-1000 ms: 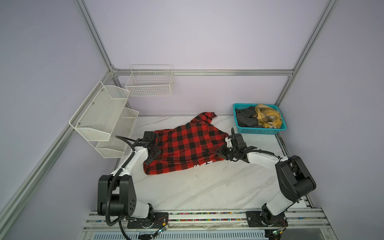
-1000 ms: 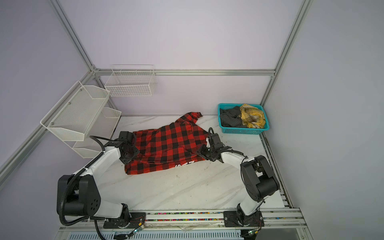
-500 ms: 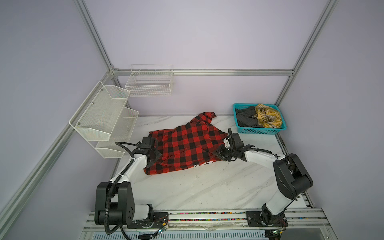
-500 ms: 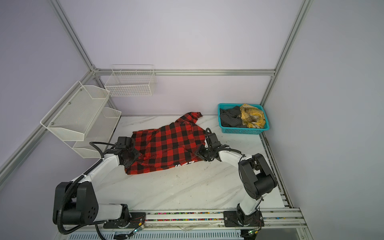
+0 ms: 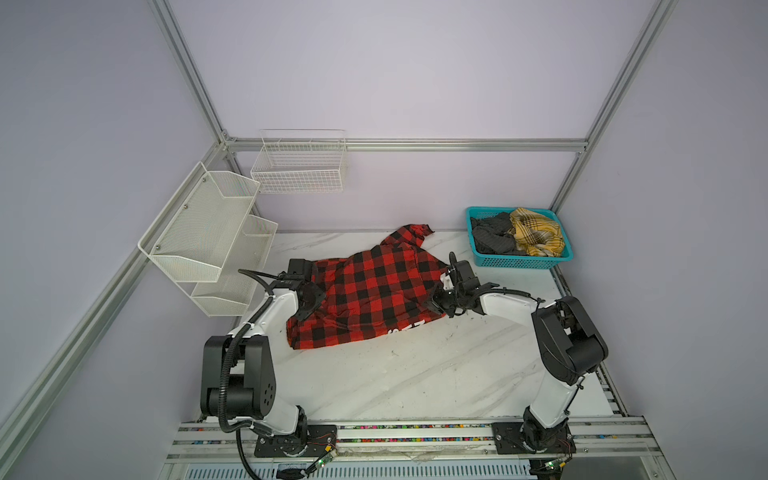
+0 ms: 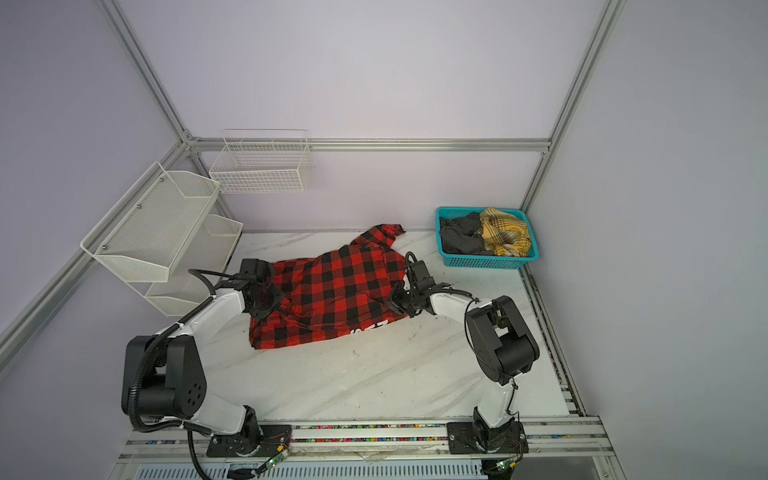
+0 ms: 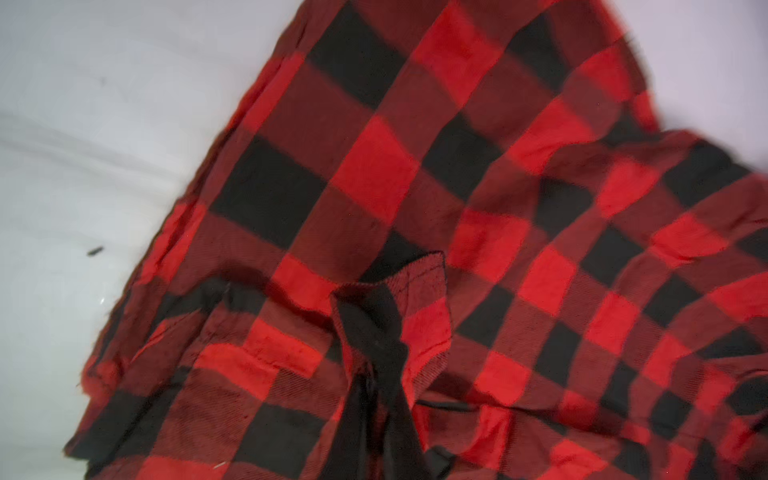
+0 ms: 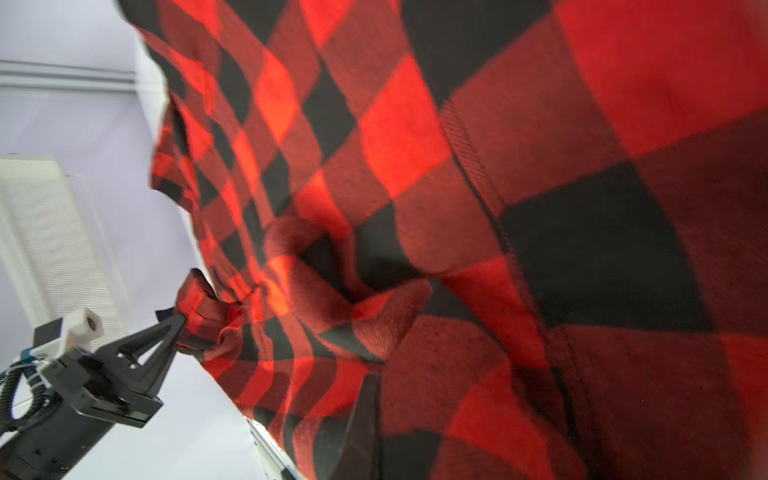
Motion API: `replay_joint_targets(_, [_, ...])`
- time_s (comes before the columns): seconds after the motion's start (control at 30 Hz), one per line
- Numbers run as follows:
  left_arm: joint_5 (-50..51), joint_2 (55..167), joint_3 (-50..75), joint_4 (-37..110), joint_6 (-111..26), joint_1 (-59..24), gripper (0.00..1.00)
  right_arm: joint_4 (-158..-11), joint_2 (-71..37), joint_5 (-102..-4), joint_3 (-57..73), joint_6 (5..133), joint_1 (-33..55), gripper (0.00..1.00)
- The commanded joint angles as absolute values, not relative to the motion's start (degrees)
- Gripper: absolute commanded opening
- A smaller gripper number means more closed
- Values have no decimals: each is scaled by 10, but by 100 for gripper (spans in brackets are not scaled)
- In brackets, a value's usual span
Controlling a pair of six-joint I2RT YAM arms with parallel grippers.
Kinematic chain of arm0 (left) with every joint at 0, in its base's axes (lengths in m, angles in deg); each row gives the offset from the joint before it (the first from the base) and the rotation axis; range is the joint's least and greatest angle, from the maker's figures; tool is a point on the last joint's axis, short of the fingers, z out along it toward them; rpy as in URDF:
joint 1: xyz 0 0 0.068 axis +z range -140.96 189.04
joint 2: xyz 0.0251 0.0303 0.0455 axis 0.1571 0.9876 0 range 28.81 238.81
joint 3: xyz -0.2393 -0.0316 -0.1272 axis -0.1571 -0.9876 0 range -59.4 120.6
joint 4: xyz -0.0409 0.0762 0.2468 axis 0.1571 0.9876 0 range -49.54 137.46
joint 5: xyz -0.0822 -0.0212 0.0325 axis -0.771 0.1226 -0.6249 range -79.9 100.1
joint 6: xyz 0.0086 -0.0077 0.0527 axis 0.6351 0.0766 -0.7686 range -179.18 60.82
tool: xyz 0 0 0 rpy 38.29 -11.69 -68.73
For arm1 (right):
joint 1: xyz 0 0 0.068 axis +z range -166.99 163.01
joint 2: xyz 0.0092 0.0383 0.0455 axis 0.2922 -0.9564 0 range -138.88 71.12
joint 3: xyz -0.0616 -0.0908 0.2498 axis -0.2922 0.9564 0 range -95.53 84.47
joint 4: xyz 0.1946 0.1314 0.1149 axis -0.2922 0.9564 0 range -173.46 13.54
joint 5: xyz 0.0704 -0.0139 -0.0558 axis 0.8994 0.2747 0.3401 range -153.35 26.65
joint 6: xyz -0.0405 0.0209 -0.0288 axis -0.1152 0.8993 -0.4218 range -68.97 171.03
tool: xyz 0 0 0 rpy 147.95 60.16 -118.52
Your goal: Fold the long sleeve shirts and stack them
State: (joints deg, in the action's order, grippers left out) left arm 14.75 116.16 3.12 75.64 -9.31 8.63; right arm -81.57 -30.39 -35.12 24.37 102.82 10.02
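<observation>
I will use my left gripper to release the pinched fold on the shirt's near corner [image 5: 302, 336] [image 7: 184, 374], toward the white mesh shelves.
The red-and-black check long sleeve shirt [image 5: 374, 291] [image 6: 332, 295] lies spread on the white marble table, with white letters at its near hem. My left gripper [image 5: 309, 305] [image 6: 264, 307] is at the shirt's left edge. In the left wrist view it [image 7: 374, 370] is shut on a pinched fold of the cloth. The right wrist view also shows the left gripper [image 8: 176, 328] clamping a bunched corner. My right gripper [image 5: 436, 305] [image 6: 397, 301] sits at the shirt's right edge, shut on the cloth. There the shirt [image 8: 498, 208] drapes over one dark finger [image 8: 357, 424] and hides the other.
A teal basket [image 5: 523, 262] at the back right holds dark and yellow plaid clothes. White mesh shelves [image 5: 208, 232] stand at the left, and a wire basket [image 5: 299, 166] hangs on the back wall. Bare marble table [image 5: 415, 374] lies in front of the shirt.
The right gripper's jaws have closed on the shirt's right edge. The left gripper stays shut on the left edge and has shifted slightly.
</observation>
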Motion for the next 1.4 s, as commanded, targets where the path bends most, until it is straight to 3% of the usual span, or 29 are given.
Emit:
replay_joint_targets(0.0, [167,1137,118,739,-108,96,0,-899,-265,-359,280,1054,102,0])
replay_joint_targets(0.33, [193,1132,-83,753,-78,123,0,-1000,-313,-365,354,1065,132,0])
replay_joint_targets(0.43, [193,1124,-114,743,-77,125,0,-980,-301,-367,347,1053,132,23])
replay_joint_targets(0.57, [187,1112,-133,758,-68,125,0,-925,-272,-379,332,1026,132,41])
replay_joint_targets(0.67, [190,1103,-143,757,-66,125,0,-877,-247,-387,325,1005,132,65])
replay_joint_targets(0.73, [196,1103,-131,767,-69,125,0,-835,-229,-388,323,985,132,71])
replay_joint_targets(0.97, [166,1107,-37,840,-62,125,0,-741,-135,-393,366,954,132,71])
replay_joint_targets(1.07, [167,1103,-3,888,-57,125,0,-719,-101,-405,370,949,132,65])
replay_joint_targets(1.13, [163,1077,-3,902,-57,125,0,-706,-90,-410,358,943,133,58])
replay_joint_targets(1.37, [146,1067,-96,874,-34,125,2,-663,-152,-442,257,903,154,18])
